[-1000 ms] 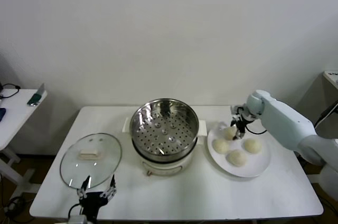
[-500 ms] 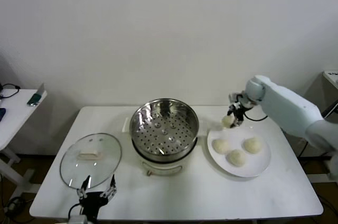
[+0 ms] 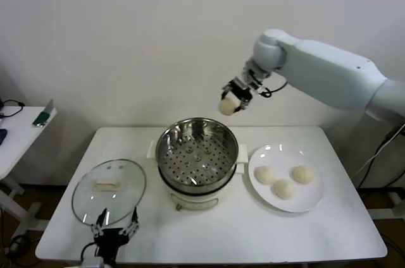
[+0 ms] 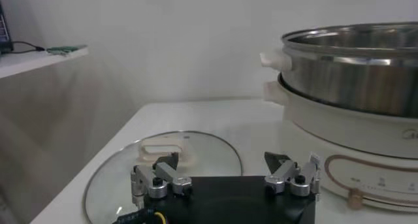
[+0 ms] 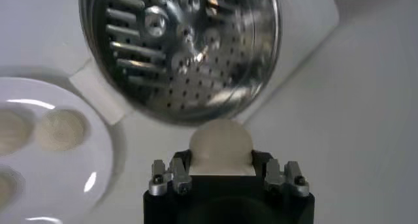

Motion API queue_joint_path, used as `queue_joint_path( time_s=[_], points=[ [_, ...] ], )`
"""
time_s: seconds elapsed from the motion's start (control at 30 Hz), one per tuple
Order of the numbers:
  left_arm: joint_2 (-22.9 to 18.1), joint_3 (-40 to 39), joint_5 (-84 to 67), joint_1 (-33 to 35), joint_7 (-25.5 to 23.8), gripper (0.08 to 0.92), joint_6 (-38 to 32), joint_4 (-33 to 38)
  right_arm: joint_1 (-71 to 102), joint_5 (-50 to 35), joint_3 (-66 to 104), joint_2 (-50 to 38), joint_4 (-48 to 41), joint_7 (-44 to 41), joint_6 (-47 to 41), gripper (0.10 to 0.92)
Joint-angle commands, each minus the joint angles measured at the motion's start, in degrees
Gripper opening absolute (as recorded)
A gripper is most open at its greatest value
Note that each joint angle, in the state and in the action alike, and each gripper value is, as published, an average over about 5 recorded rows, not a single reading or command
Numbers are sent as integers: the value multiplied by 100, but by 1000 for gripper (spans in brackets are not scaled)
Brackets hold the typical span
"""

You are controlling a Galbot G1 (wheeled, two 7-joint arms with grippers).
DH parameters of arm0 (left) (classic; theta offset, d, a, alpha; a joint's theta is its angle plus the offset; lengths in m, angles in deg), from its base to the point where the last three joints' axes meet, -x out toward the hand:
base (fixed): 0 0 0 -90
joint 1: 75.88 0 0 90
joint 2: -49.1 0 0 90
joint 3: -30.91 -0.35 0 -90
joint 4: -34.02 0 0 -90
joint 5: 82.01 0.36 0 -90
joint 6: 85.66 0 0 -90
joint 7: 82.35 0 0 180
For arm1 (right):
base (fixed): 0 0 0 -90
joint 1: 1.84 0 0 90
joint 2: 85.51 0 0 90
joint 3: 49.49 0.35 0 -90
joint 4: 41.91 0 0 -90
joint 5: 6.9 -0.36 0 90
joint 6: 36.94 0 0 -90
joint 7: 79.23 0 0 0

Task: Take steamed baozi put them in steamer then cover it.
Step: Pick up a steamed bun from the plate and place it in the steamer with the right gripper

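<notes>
My right gripper is holding the baozi. It will let go of it on the wall side of the steamer's perforated tray (image 3: 198, 141) (image 5: 209, 67), just behind the tray's raised bumps.
My right gripper (image 3: 231, 100) is shut on a cream-white baozi (image 3: 226, 106) and holds it high in the air, above the far right rim of the steamer (image 3: 197, 154). In the right wrist view the baozi (image 5: 220, 142) sits between the jaws with the perforated tray (image 5: 179, 42) beyond it. Three more baozi (image 3: 283, 188) lie on the white plate (image 3: 311, 200) to the right of the steamer. The glass cover (image 3: 109, 190) with its cream handle lies flat on the table at the left. My left gripper (image 3: 116, 232) is open and empty at the table's front edge, just before the cover (image 4: 166, 163).
The steamer's white base (image 4: 366, 137) stands close to the right of my left gripper. A side table (image 3: 19, 130) with a small device stands at the far left. The wall runs behind the table.
My right gripper has lifted one baozi off the plate and carried it up and leftward to above the steamer's far rim. The plate now holds three. The left arm has not moved.
</notes>
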State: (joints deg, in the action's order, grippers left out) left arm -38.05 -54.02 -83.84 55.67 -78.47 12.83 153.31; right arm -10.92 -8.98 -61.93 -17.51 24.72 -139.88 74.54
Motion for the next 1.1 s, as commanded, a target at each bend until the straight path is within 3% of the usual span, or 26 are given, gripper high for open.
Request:
queue_joint_path(
  time_s=[0.03, 0.37, 0.83, 1.1],
  points=[
    [31, 16, -7, 37, 12, 823, -9, 15, 183, 1011, -407, 833, 224, 200, 1491, 631],
    [24, -34, 37, 30, 12, 823, -37, -30, 1307, 2581, 245, 1096, -1239, 545, 1943, 636],
    [11, -11, 36, 28, 50, 823, -113, -107, 1767, 2824, 484, 1390, -1890, 845, 2108, 642],
    [-28, -14, 53, 38, 111, 823, -125, -104, 1519, 2268, 423, 1300, -1725, 919, 2192, 806]
  ],
)
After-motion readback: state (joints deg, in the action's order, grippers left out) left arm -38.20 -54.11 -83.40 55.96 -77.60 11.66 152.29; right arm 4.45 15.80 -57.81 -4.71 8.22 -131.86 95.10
